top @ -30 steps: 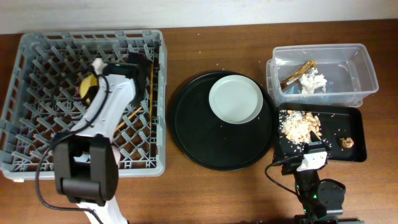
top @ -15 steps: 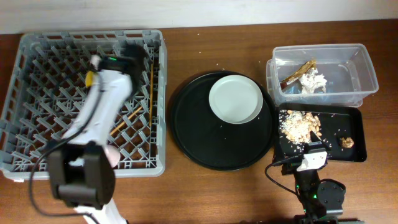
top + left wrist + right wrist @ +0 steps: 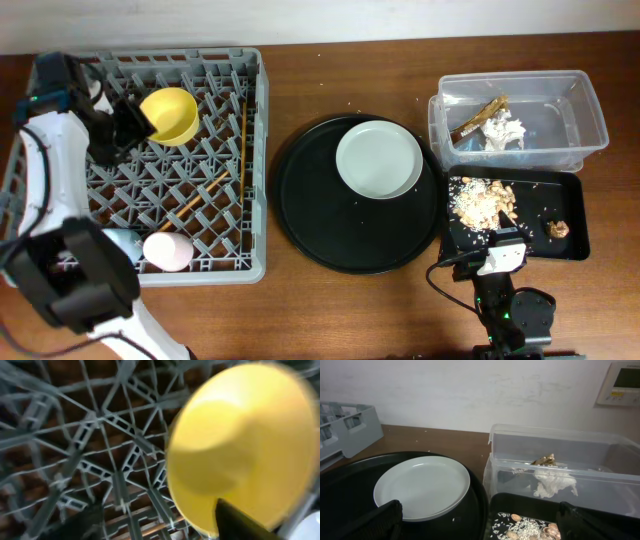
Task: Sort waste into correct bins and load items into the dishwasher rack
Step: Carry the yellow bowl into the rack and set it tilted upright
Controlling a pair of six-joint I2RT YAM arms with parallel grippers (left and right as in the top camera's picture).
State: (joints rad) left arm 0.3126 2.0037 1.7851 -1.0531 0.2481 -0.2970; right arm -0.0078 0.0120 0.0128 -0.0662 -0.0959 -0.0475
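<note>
My left gripper needs to take the yellow bowl by its rim, as it lies tilted at the back of the rack, and stand it nearer the pink cup (image 3: 184,172).
The yellow bowl (image 3: 168,115) lies tilted at the back of the dishwasher rack (image 3: 256,170). My left gripper (image 3: 118,128) is open just left of it. In the left wrist view the bowl (image 3: 240,445) fills the right side, with one finger of the left gripper (image 3: 157,510) in front of it. The pink cup (image 3: 166,251), blue cup (image 3: 121,243) and chopsticks (image 3: 200,194) are in the rack. The grey plate (image 3: 378,160) lies on the round black tray. My right gripper (image 3: 497,252) is open and empty in front of the black tray (image 3: 575,205).
The round black tray (image 3: 320,215) is in the middle. The clear tub (image 3: 590,115) holds the white napkin (image 3: 505,131) and the brown wrapper (image 3: 478,117). The shallow black tray holds food scraps (image 3: 483,200). The right wrist view shows the plate (image 3: 420,487), tub (image 3: 560,455) and napkin (image 3: 554,482).
My left arm has swung from over the rack's middle to its left side. The yellow bowl, earlier under the gripper, now lies uncovered in the rack's back. The right arm has not moved.
</note>
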